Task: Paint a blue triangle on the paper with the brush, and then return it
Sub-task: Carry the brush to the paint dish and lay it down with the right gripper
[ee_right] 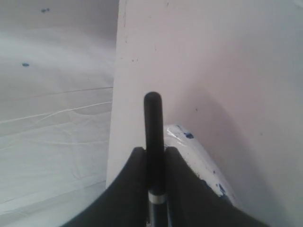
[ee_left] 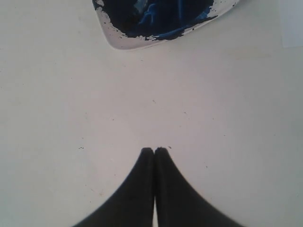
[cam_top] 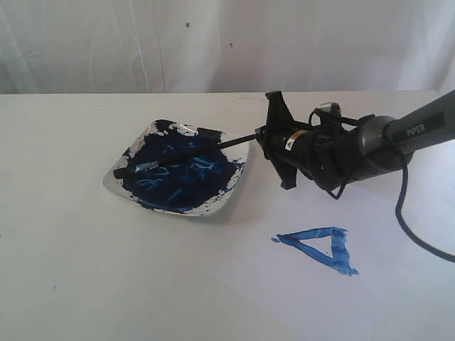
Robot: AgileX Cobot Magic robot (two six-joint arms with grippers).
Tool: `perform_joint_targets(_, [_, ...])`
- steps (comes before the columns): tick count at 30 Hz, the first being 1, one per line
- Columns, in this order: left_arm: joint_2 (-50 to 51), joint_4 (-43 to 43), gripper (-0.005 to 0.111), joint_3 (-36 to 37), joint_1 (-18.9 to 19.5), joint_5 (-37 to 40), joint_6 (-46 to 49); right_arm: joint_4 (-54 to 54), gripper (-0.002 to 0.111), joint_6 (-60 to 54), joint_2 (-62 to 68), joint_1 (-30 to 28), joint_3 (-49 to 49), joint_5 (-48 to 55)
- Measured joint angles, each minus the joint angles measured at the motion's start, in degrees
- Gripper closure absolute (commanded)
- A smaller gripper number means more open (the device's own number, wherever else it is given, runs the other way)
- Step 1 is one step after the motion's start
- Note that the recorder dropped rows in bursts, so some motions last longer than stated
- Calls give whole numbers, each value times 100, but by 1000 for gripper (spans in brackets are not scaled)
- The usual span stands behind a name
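Next, my right gripper lets go of the brush in the dark blue paint dish (cam_top: 210,163), so that the brush's handle leans over the rim of the dish.
The brush (cam_top: 192,153) lies slanted across the dark blue paint dish (cam_top: 112,177), its bristle end low in the paint at the dish's left side. My right gripper (cam_top: 261,136) is shut on the far end of the black handle, just beyond the dish's right rim. In the right wrist view the handle (ee_right: 153,118) sticks out between the fingers of that gripper (ee_right: 154,151), a silver band showing lower down. The blue triangle (cam_top: 313,254) is painted on the paper (cam_top: 384,305), in front of the right arm. My left gripper (ee_left: 155,149) is shut and empty over bare table, short of the dish (ee_left: 123,40).
A white backdrop cloth (cam_top: 213,42) hangs behind the table's far edge. The right arm's black cable (cam_top: 405,213) loops down over the paper's right side. The dish rim (ee_right: 199,161) shows beside the right fingers.
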Motion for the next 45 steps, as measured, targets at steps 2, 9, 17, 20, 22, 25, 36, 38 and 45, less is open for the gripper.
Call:
perform_joint_targets(2, [0, 0, 107, 0, 0, 0, 0, 0, 108, 0, 11, 0, 0, 100])
perform_joint_targets(9, [0, 0, 107, 0, 0, 0, -11, 0, 108, 0, 35, 0, 0, 347])
perform_joint_targets(17, [0, 0, 107, 0, 0, 0, -22, 735, 108, -342, 265, -24, 0, -55])
perform_joint_targets(20, [0, 0, 107, 0, 0, 0, -22, 900, 108, -693, 302, -124, -13, -257])
perform_joint_targets(22, [0, 0, 107, 0, 0, 0, -22, 923, 108, -786, 302, -156, -25, -269])
perform_joint_targets(25, [0, 0, 107, 0, 0, 0, -22, 927, 108, -938, 302, -165, -25, -269])
perform_joint_targets(36, [0, 0, 107, 0, 0, 0, -22, 1082, 89, -1452, 340, -165, -25, -269])
perform_joint_targets(38, [0, 0, 107, 0, 0, 0, -22, 1087, 82, -1452, 382, -165, -25, -269])
perform_joint_targets(45, [0, 0, 107, 0, 0, 0, -22, 1087, 65, -1452, 407, -165, -25, -290])
